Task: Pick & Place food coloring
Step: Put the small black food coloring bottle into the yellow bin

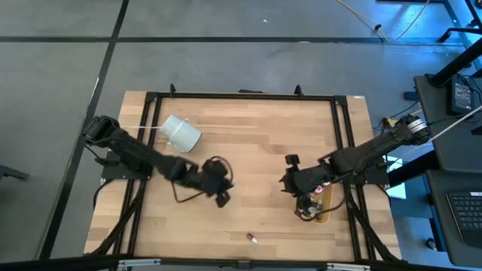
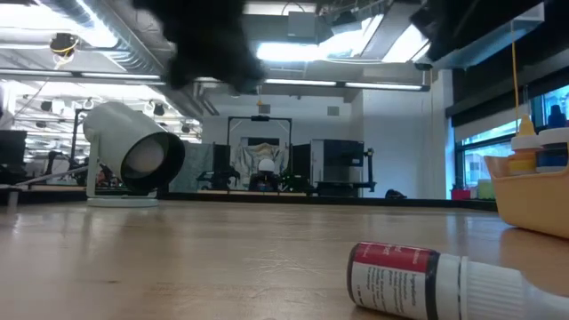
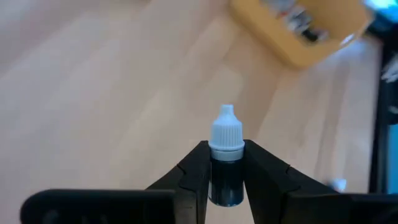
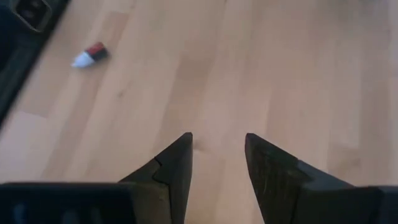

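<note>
The dark food coloring bottle, still hanging over the table, will be let go by my left gripper on the bare wood [image 1: 251, 188] between my two grippers, in the middle of the table.
My left gripper [image 1: 222, 197] hangs over the middle of the table, shut on a dark food coloring bottle [image 3: 225, 180] with a white cap [image 3: 226, 127]. My right gripper [image 4: 217, 146] stands open over bare wood just left of the tan tray [image 1: 324, 214]; nothing is between its fingers. The tray holds several small bottles [image 2: 533, 151]. A red food coloring bottle [image 2: 418, 283] lies on its side near the table's front edge [image 1: 252, 239] and shows in the right wrist view as well [image 4: 90, 56]. My left gripper pinches the dark bottle's body [image 3: 225, 171] between its two fingers, just below the cap. The bottle lies across the fingers and its cap pokes out to one side of them. The fingers slant down toward the tray, and the bottle is lifted clear of the table.
A white cup-like cylinder [image 1: 182, 133] lies on its side at the far left of the table, its mouth facing the low camera [image 2: 147, 158]. A black frame [image 1: 241, 96] runs round the tabletop. Bare wood lies between the two grippers.
</note>
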Robot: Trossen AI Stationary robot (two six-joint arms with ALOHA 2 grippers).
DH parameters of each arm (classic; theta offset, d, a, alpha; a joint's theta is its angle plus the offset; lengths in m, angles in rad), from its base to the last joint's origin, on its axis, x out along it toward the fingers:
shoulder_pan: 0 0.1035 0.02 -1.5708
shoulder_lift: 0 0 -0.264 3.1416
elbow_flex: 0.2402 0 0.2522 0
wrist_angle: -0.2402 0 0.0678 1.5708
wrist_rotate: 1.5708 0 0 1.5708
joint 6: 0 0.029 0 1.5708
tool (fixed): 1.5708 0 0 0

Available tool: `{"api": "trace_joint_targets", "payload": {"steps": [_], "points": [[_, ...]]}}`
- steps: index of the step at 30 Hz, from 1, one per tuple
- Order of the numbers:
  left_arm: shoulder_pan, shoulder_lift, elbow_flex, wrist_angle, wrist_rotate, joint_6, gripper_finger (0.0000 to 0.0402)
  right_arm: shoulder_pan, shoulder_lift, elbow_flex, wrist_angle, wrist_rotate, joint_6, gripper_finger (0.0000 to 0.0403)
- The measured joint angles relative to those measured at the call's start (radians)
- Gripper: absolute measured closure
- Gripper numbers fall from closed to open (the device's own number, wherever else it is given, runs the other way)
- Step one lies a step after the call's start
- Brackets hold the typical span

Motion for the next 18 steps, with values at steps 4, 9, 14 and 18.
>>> {"api": "trace_joint_targets", "payload": {"steps": [4, 9, 14, 18], "points": [[0.126, 0.032, 0.046, 0.082, 0.123, 0.233, 0.0325, 0.028, -0.043, 0.0, -0.052, -0.007, 0.11, 0.0254], [0.227, 0.135, 0.172, 0.084, 0.196, 0.421, 0.0326, 0.036, -0.077, 0.0, -0.103, -0.006, 0.21, 0.0253], [0.269, 0.281, 0.365, -0.074, 0.244, 0.554, 0.0326, 0.036, -0.077, 0.001, -0.107, -0.006, 0.24, 0.0253], [0.307, 0.398, 0.475, -0.22, 0.238, 0.576, 0.0326, 0.036, -0.076, 0.001, -0.114, -0.006, 0.239, 0.0253]]}}
